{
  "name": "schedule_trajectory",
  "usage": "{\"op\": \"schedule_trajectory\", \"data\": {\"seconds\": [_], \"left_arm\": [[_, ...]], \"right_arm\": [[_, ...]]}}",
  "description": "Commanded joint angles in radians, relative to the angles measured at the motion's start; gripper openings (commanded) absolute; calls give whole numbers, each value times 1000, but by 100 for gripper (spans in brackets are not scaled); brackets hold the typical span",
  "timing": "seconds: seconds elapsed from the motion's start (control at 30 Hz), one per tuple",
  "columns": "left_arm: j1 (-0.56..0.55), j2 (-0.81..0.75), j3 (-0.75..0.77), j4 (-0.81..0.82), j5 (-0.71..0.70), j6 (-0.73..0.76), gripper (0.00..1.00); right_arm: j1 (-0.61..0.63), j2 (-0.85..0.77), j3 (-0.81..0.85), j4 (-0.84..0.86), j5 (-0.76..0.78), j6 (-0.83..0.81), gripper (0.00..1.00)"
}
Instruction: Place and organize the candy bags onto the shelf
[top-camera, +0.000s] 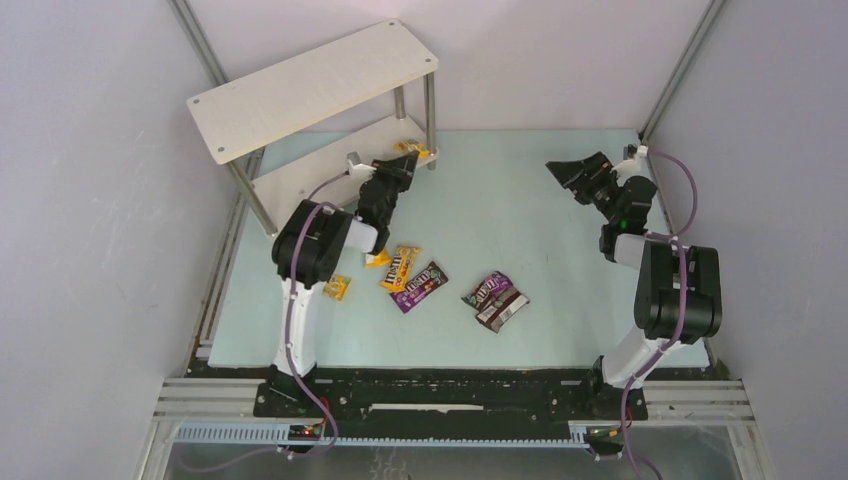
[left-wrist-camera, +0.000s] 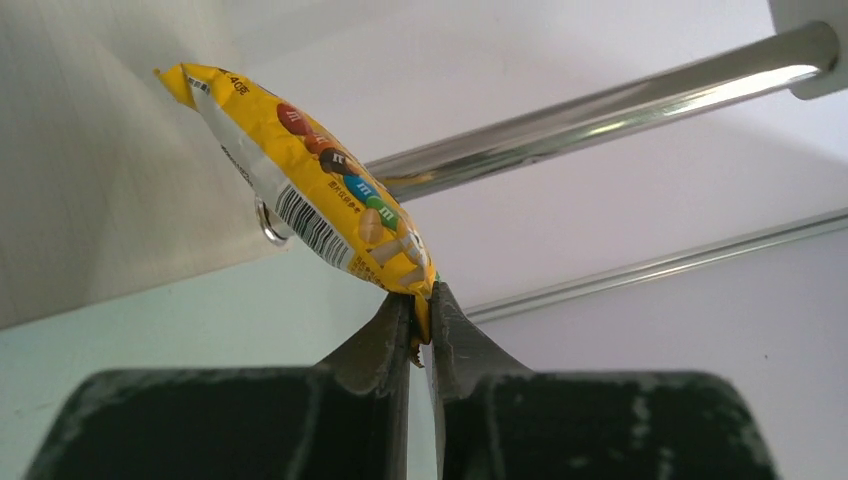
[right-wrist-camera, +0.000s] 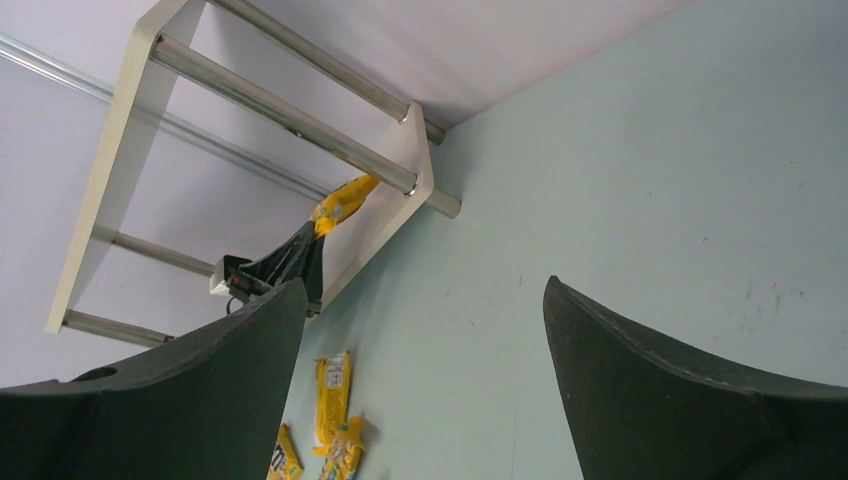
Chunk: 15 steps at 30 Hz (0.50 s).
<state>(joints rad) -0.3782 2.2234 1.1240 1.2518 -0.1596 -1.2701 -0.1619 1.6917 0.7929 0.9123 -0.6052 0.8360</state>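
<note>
The robot's left gripper needs to set the yellow candy bag down on the shelf's lower board (top-camera: 407, 150) beside the silver leg.
My left gripper (top-camera: 405, 160) is shut on the edge of a yellow candy bag (top-camera: 416, 150) and holds it at the right end of the shelf's lower board (top-camera: 300, 178), beside a silver leg (top-camera: 431, 115). In the left wrist view the bag (left-wrist-camera: 320, 190) sticks up from the closed fingertips (left-wrist-camera: 398, 325). Six more bags lie on the table: three yellow (top-camera: 337, 288) (top-camera: 378, 259) (top-camera: 400, 268), two purple (top-camera: 420, 287) (top-camera: 488, 288), and one brown (top-camera: 502, 311). My right gripper (top-camera: 570, 176) is open and empty, raised at the far right, away from the bags.
The shelf's top board (top-camera: 310, 85) stands at the back left and overhangs the lower one. A pale blue mat (top-camera: 520, 230) covers the table. Grey walls enclose the cell on the left, back and right. The right wrist view shows the shelf (right-wrist-camera: 400, 170) and yellow bags (right-wrist-camera: 333, 395).
</note>
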Motion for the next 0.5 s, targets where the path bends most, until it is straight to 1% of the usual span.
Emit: {"op": "schedule_trajectory", "data": {"seconds": [0.0, 0.07, 0.23, 0.33, 0.47], "left_arm": [[9, 47, 89, -53, -38, -52, 0], [16, 66, 103, -82, -34, -86, 0], [39, 97, 118, -121, -20, -173, 0], [39, 80, 120, -160, -39, -165, 0], [48, 96, 164, -185, -28, -164, 0]], "right_arm": [[-1, -22, 26, 44, -19, -30, 97], [-1, -16, 26, 60, -24, -20, 100], [1, -22, 20, 65, -21, -19, 100], [1, -23, 19, 64, -19, -20, 100], [2, -16, 19, 75, -25, -13, 100]]}}
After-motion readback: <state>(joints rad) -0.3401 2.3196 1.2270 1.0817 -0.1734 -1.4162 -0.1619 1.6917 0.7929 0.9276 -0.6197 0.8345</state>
